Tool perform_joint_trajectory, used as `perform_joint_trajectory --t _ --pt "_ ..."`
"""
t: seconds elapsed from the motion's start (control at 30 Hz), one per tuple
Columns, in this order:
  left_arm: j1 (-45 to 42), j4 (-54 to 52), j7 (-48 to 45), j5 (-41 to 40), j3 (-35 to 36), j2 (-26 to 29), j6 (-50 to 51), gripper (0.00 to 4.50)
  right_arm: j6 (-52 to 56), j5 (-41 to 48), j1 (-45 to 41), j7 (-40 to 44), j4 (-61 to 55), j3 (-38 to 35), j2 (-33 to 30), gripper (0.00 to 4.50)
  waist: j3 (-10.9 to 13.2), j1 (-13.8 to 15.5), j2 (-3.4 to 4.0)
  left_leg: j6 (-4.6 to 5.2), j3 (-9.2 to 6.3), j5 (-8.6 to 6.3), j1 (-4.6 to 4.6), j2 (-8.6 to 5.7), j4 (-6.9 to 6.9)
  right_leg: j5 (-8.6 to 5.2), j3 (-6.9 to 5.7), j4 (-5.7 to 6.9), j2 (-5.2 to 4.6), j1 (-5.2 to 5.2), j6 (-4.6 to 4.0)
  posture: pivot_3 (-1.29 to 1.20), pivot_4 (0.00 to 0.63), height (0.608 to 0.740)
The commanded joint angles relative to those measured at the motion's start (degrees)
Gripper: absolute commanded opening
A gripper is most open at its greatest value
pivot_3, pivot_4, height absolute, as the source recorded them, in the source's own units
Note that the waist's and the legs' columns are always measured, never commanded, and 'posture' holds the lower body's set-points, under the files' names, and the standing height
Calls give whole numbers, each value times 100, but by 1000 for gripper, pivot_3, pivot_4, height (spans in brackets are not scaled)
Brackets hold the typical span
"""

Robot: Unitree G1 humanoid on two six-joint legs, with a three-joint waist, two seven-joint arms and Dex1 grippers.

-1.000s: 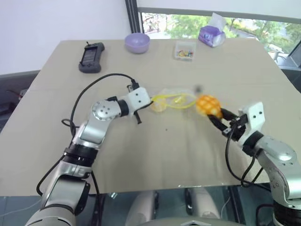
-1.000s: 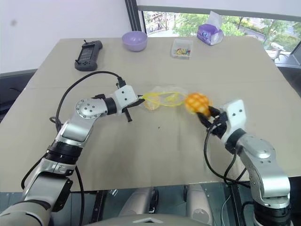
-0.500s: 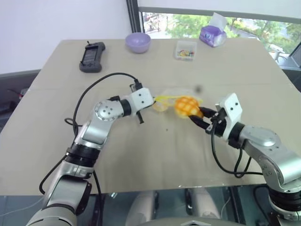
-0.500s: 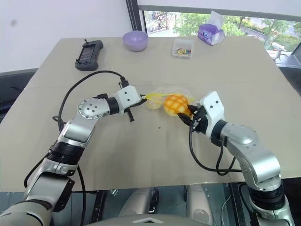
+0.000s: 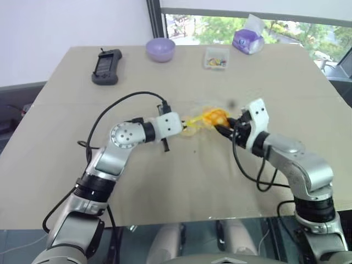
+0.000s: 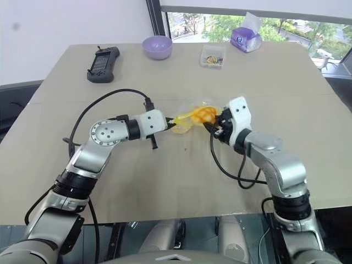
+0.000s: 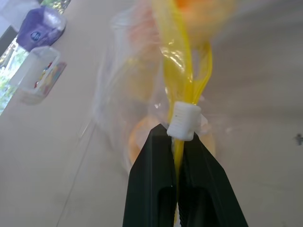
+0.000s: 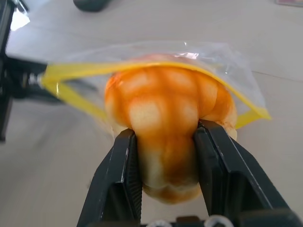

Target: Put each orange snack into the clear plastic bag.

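Observation:
Next, my right gripper drops the larger orange snack inside the clear plastic bag [image 5: 214, 112] [image 8: 163, 82], beside the small yellow-orange snack.
The clear plastic bag [image 5: 197, 114] lies mid-table with its yellow seal strip [image 7: 177, 71] spread open. My left gripper [image 7: 176, 135] is shut on that strip, just behind the white slider [image 7: 183, 120]. Inside the bag rests the small yellow-orange snack [image 7: 134, 144]. My right gripper [image 8: 165, 132] is shut on the larger orange snack with the grid top [image 8: 163, 106]. It holds the snack partway through the bag's open mouth, from the bag's right side. The two grippers face each other across the bag.
Along the table's far edge stand a black handheld device [image 5: 106, 67], a purple bowl [image 5: 160, 49], a small clear box of colourful bits [image 5: 216, 58] and a purple tissue pack [image 5: 247, 39]. Bare tabletop lies between the bag and the near edge.
My right gripper has carried the grid-top snack leftwards from beside the bag into its open mouth. My left gripper kept its hold on the seal strip and drew back slightly.

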Motion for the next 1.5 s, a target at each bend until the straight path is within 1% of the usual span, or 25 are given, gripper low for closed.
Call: perform_joint_trajectory --t 0.03,0.07,0.17,0.27,0.3,0.33,0.43,0.53,0.63,0.7,0.73,0.87,1.0,1.1,1.13,1.2,1.3,1.4,1.43,1.47,1.5 --pt "-20 -199 -64 -85 58 57 -76 0 63 164 -142 -283 -57 -275 295 1683 0 2 0 0 0 0 0 0 0 0 0 0 0 0 0 0 150 740" --pt "-37 -180 -70 -107 79 46 -25 0 37 138 -151 -343 -48 -282 346 1683 0 2 0 0 -1 0 -1 0 0 0 -1 0 0 0 0 0 150 740" --pt "-101 -165 -95 -172 116 22 28 0 -1056 -969 -146 -275 54 731 -317 1683 0 4 0 0 1 0 -2 -5 0 0 0 -1 -2 -1 0 0 150 740" --pt "-153 -143 -100 -195 92 10 -3 0 -1919 -1663 -158 1 228 1522 -851 1683 0 -9 0 -4 4 3 -2 -8 1 0 0 -3 -3 -1 1 0 150 740" --pt "-170 -132 -109 -196 75 6 -41 0 -2088 -1732 -143 104 281 1654 -901 1683 0 -16 0 -8 4 5 -1 -7 0 0 0 -3 -2 -1 1 0 150 740" --pt "-192 -109 -117 -182 56 7 -94 0 -2176 -1703 -158 149 347 1662 -832 1683 0 -28 0 -10 4 6 -1 -5 -1 0 -1 -2 0 -1 0 0 150 740" --pt "-240 -54 -151 -146 18 16 -261 0 -1981 -1284 -265 217 415 1309 -451 1683 0 -64 0 -8 4 5 0 1 -2 0 0 -1 4 -1 0 0 150 740" --pt "-313 30 -109 -126 36 -9 -317 0 -1748 -1031 -265 485 375 1166 -404 1683 0 -74 0 -5 3 3 -1 0 -1 0 2 -1 1 -1 0 0 150 740" --pt "-295 -27 -223 -229 33 9 -449 0 -1382 -817 -395 4 628 590 79 1683 0 -52 0 -3 0 2 -2 -2 -1 0 0 -3 -1 0 0 0 150 740" --pt "-232 -137 -291 -346 57 -12 -483 0 -1321 -832 -476 -113 783 451 215 1683 0 -60 0 -7 0 4 -3 -2 -1 0 0 -2 0 -2 0 0 150 740" --pt "-222 -155 -294 -382 76 -36 -494 0 -1342 -878 -488 -52 825 515 183 1683 0 -61 0 -8 1 5 -2 -1 -2 0 1 -1 1 -2 0 0 150 740" --pt "-264 -82 -277 -398 96 -71 -640 0 -2024 -1993 -416 254 1035 1663 -680 1683 0 -53 0 -8 1 5 -4 -4 -2 0 -1 -5 -1 -2 0 0 150 740" --pt "-327 83 -232 -241 65 -11 -937 0 -2083 -1770 -404 279 1064 1467 -456 1683 0 -94 0 -11 5 7 -4 -2 -4 0 1 -4 1 -4 0 0 150 740" --pt "-440 384 -151 -11 48 92 -1315 0 -2470 -2569 -510 482 1228 2021 -1058 1683 0 -115 0 -10 4 6 -3 -1 -3 0 2 -2 1 -5 0 0 150 740" --pt "-498 492 -113 33 59 99 -1420 0 -2565 -2733 -529 500 1293 2107 -1181 1683 0 -111 0 -6 6 4 -2 -5 -2 0 2 -2 -2 -4 0 0 150 740" --pt "-612 654 -58 98 51 106 -1608 0 -2606 -2832 -549 501 1356 2089 -1234 1683 0 -110 0 -6 5 4 -2 -6 -1 0 1 -4 -2 -2 1 0 150 740" --pt "-766 889 130 328 4 101 -2002 0 -2310 -2293 -571 459 1294 1540 -718 1683 1 -119 0 -12 1 7 -6 -2 -2 0 -2 -3 2 -6 0 0 150 740" --pt "-880 1183 306 658 -104 184 -2594 0 -1604 -1159 -656 -16 1262 376 539 1683 0 -140 0 -14 4 8 -7 0 -4 0 2 -3 2 -8 0 0 150 740" --pt "-920 1289 290 662 -130 185 -2800 0 -1448 -1010 -685 -146 1316 127 792 1683 0 -142 0 -14 7 8 -5 0 -6 0 7 1 2 -10 0 0 150 740" --pt "-944 1353 306 687 -139 183 -2901 0 -1489 -1243 -685 -208 1418 230 730 1683 0 -137 0 -14 6 8 -4 1 -6 0 7 2 2 -11 0 0 150 740" --pt "-965 1412 325 705 -140 174 -2981 0 -1636 -1657 -679 -238 1518 528 510 1683 0 -127 0 -14 4 8 -6 1 -6 0 5 2 2 -13 0 0 150 740"
